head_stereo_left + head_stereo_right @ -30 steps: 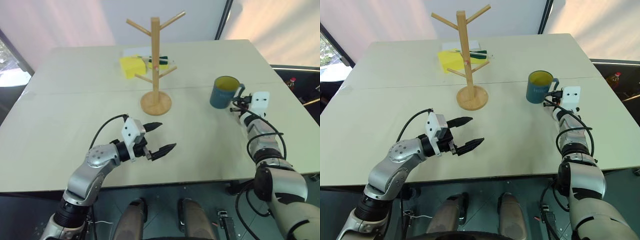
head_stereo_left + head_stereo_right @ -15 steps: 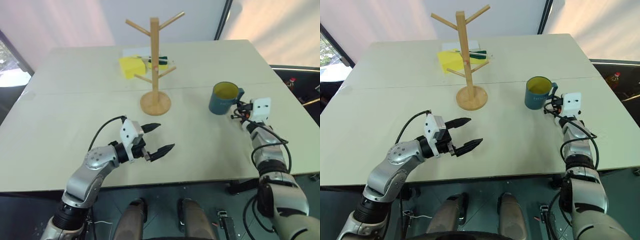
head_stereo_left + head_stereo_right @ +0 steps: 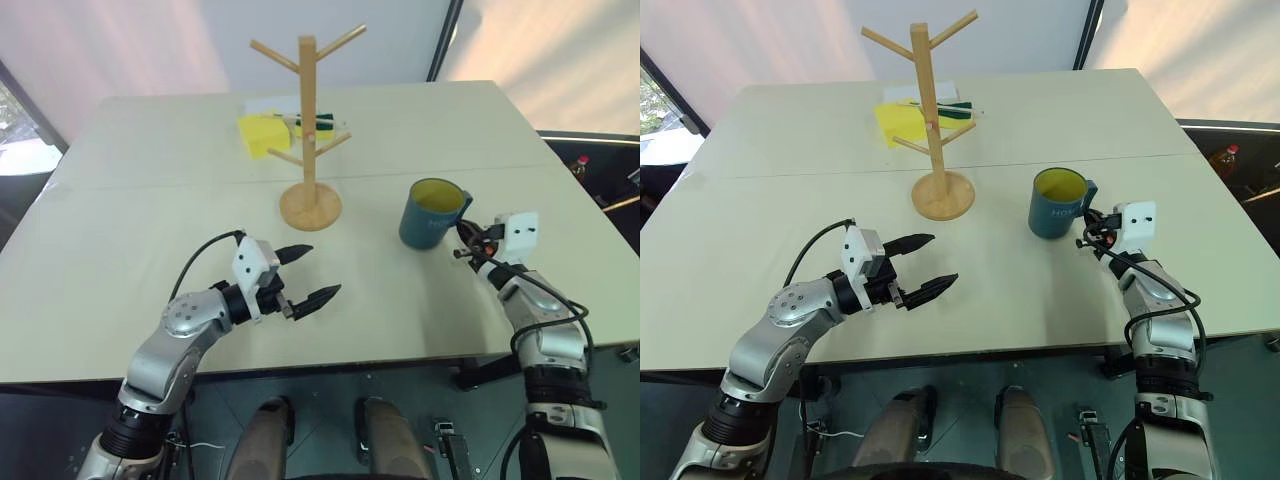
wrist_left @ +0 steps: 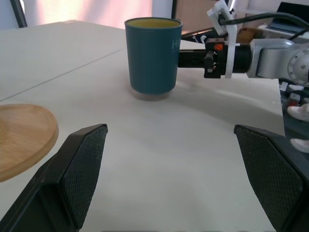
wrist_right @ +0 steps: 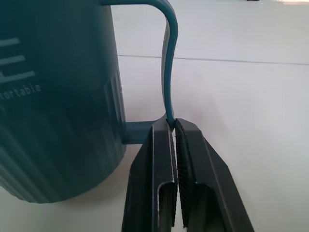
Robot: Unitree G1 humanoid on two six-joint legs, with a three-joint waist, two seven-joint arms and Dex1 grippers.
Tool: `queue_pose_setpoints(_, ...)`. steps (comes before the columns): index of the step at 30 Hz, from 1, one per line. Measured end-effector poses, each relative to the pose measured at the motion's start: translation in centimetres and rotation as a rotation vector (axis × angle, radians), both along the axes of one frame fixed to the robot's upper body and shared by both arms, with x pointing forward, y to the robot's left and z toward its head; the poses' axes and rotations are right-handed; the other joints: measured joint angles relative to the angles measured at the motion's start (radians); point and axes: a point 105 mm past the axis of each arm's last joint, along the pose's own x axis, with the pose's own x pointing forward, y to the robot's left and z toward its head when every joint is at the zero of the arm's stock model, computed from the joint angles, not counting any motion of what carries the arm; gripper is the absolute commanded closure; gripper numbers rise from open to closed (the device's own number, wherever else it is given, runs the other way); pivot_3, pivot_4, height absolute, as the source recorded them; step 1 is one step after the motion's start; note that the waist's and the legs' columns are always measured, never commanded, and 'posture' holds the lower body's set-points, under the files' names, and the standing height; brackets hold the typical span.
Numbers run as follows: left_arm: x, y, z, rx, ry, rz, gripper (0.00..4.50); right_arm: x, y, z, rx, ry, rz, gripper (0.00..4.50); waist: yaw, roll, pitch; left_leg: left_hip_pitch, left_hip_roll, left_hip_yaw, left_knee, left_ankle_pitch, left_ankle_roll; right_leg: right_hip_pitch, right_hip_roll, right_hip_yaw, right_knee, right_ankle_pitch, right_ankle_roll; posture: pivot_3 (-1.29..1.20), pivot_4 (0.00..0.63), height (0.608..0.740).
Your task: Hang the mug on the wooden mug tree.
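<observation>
My right fingers pinch the mug handle's lower end; next I open, regrip the handle's upright side (image 5: 167, 72) higher, then lift it to the mug tree.
The teal-blue mug (image 3: 428, 213) with its yellow inside stands upright at the table's right, to the right of and nearer than the wooden mug tree (image 3: 311, 120). My right gripper (image 3: 1087, 228) is shut on the mug's thin loop handle (image 5: 169, 63), and its fingers (image 5: 159, 159) pinch the handle's lower end. The left wrist view also has the mug (image 4: 152, 58) with the right gripper (image 4: 193, 58) level at its right. My left gripper (image 3: 322, 271) hovers open over the table's near middle with nothing between its fingers, pointing toward the mug. The tree's round base (image 4: 19, 135) lies under its post.
Behind the mug tree lie a yellow cloth (image 3: 258, 133), a white sheet and a dark green pen (image 3: 318, 120). A seam (image 3: 150, 185) crosses the pale table. The table's right edge (image 3: 590, 200) is close to my right arm.
My right gripper has drawn the mug nearer and to the left across the table, with the handle held throughout. The left arm has moved slightly to the left.
</observation>
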Motion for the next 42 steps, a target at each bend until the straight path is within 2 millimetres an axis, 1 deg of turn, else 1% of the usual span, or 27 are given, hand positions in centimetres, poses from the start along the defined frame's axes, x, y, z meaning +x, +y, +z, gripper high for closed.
queue_pose_setpoints(3,0.1,0.1,0.0,-0.002,-0.002,0.002,0.00,0.0,0.3,-0.4,0.013,0.007,-0.008,4.47,0.000,0.000,0.000,-0.001,0.000,0.000,0.000,0.000,0.000,-0.001,0.000,0.000,-0.001,0.000,0.000,0.00,0.150,0.740)
queue_pose_setpoints(4,0.1,0.1,0.0,-0.002,-0.003,0.002,0.00,0.1,0.3,-0.4,0.015,0.007,-0.012,3.83,0.000,0.000,0.000,-0.002,0.000,0.000,0.000,0.000,0.000,-0.001,0.000,0.000,-0.001,0.000,0.000,0.00,0.150,0.740)
queue_pose_setpoints(5,0.1,0.1,0.0,-0.003,-0.004,0.003,0.00,0.1,0.4,-0.5,0.018,0.007,-0.015,3.51,0.000,0.000,0.000,-0.002,0.000,0.000,0.000,0.000,0.000,-0.001,0.000,0.000,-0.001,0.000,0.000,0.00,0.150,0.740)
queue_pose_setpoints(9,0.1,0.1,0.0,-0.003,-0.006,0.003,0.00,0.1,0.6,-0.6,-0.002,0.009,-0.018,1.46,-0.001,0.000,0.000,-0.001,0.000,0.000,0.000,0.000,0.000,-0.001,0.000,0.000,0.000,0.000,0.000,0.00,0.150,0.740)
queue_pose_setpoints(23,0.2,0.3,0.0,0.005,-0.010,0.007,0.00,0.6,0.3,-1.5,-0.014,0.009,-0.024,1.46,-0.001,0.000,0.000,-0.001,0.000,0.000,0.000,0.000,0.000,-0.001,0.000,0.000,0.000,0.000,0.000,0.00,0.150,0.740)
queue_pose_setpoints(27,0.2,0.4,0.1,0.007,-0.012,0.007,0.00,0.9,0.5,-1.3,-0.011,-0.005,-0.002,1.46,-0.001,0.000,0.000,-0.001,0.000,0.000,0.000,0.000,0.000,-0.001,0.000,0.000,0.000,0.000,0.000,0.00,0.150,0.740)
queue_pose_setpoints(36,0.2,0.4,0.1,0.009,-0.012,0.007,0.00,1.6,1.4,0.3,0.001,-0.041,0.111,1.46,-0.002,0.000,0.000,-0.001,0.000,0.000,0.000,0.000,0.000,-0.001,0.000,0.000,0.000,0.000,0.000,0.00,0.150,0.740)
queue_pose_setpoints(39,0.2,0.4,0.1,0.009,-0.013,0.008,0.00,2.1,1.8,0.3,0.007,-0.035,0.138,1.46,-0.002,0.000,0.000,-0.001,0.000,0.000,0.000,0.000,0.000,-0.001,0.000,0.000,0.000,0.000,0.000,0.00,0.150,0.740)
queue_pose_setpoints(42,0.2,0.5,0.1,0.009,-0.014,0.009,0.00,2.6,2.3,0.0,0.018,-0.013,0.177,1.46,-0.002,0.000,0.000,-0.001,0.000,0.000,0.000,0.000,0.000,-0.001,0.000,0.000,0.000,0.000,0.000,0.00,0.150,0.740)
